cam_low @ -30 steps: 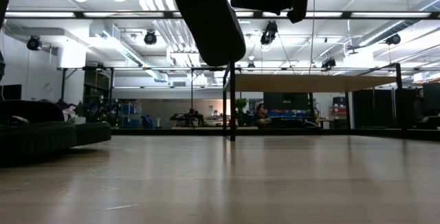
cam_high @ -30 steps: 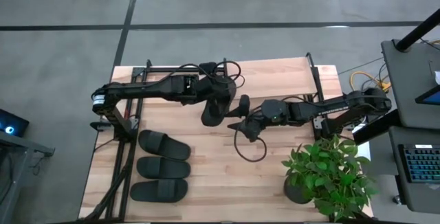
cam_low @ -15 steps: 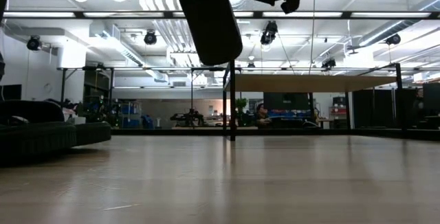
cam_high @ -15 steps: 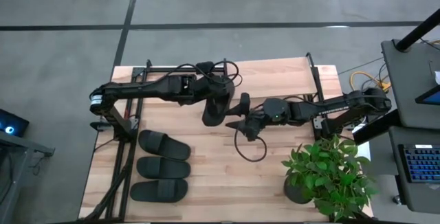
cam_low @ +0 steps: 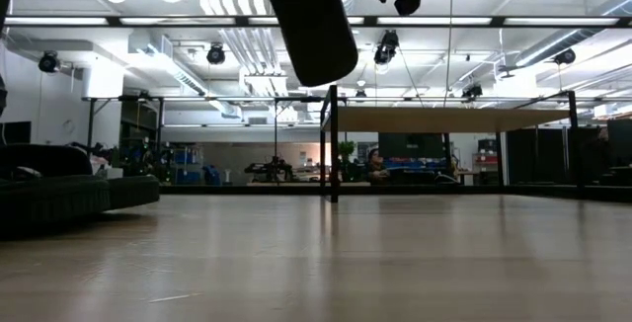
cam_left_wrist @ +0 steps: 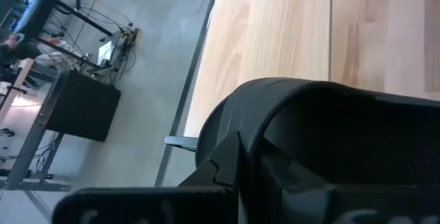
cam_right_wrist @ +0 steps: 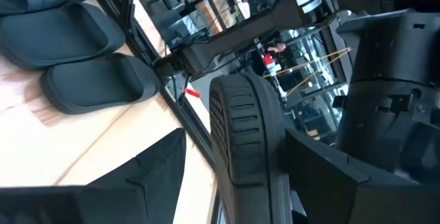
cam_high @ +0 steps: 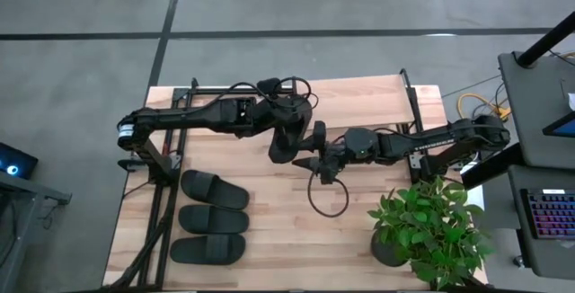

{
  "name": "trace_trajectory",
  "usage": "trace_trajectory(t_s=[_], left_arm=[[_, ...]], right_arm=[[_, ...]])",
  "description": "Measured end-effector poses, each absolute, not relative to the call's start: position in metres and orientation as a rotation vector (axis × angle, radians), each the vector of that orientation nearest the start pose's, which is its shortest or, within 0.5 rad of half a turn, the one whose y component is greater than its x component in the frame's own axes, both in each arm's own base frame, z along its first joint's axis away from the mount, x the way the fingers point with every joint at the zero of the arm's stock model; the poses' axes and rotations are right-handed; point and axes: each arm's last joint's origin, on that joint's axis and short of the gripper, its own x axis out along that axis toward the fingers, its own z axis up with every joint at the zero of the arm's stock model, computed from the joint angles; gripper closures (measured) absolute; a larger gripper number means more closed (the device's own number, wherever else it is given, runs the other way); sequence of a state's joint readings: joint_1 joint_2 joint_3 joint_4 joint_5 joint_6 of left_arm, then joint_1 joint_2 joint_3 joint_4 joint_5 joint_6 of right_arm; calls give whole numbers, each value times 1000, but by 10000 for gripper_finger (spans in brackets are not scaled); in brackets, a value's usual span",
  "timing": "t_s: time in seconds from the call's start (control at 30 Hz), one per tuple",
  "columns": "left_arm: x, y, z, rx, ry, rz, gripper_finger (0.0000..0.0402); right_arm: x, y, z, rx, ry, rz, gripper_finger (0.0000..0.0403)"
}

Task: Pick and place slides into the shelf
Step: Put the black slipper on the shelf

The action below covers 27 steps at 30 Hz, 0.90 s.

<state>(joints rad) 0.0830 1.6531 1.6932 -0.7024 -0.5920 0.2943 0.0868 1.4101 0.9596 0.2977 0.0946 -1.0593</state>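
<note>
My left gripper is holding the slide by its strap and the sole hangs tilted. I will first take the sole's edge (cam_right_wrist: 249, 135) with my right gripper and turn the slide.
My left gripper (cam_high: 280, 124) is shut on one black slide (cam_high: 286, 142), which is lifted over the middle of the table and hangs at the low view's top (cam_low: 311, 21). My right gripper (cam_high: 312, 151) is open beside it. In the right wrist view, its fingers stand on either side of the slide's ridged sole edge (cam_right_wrist: 242, 131). Three more slides (cam_high: 214, 190), (cam_high: 212, 219), (cam_high: 207, 250) lie flat on their soles in a column near the table's left near corner. The shelf (cam_low: 444, 120) stands at the far side. My left gripper holds the slide by its wide strap band (cam_left_wrist: 323, 131), coming at a downward slant from the table's left. The fingers themselves pinch the strap's edge. The slide is lifted clear and hangs tilted, its sole end pointing down. I cannot tell whether my right gripper touches the slide.
The shelf's black side frames (cam_high: 191, 91), (cam_high: 410, 95) rise at the far left and far right. A potted plant (cam_high: 427, 230) stands at the near right corner. A black cable loop (cam_high: 328, 199) hangs from the right arm.
My left gripper has carried the slide a little toward the table's right and slightly up. My right gripper has moved a little toward the slide.
</note>
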Motion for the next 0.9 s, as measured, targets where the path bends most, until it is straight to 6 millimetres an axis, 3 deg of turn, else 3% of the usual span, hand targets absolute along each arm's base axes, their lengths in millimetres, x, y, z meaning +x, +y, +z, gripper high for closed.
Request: trace_trajectory(t_s=[0.4,0.53,0.77,0.9], left_arm=[[357,46,385,439,690,572,401],[357,46,385,437,689,566,401],[358,40,386,454,686,511,401],[358,38,386,459,685,506,401]], right_arm=[[319,26,299,-1090,97,103,178],[319,26,299,-1108,100,100,218],[320,17,299,-1132,117,71,330],[320,16,299,-1133,121,66,333]])
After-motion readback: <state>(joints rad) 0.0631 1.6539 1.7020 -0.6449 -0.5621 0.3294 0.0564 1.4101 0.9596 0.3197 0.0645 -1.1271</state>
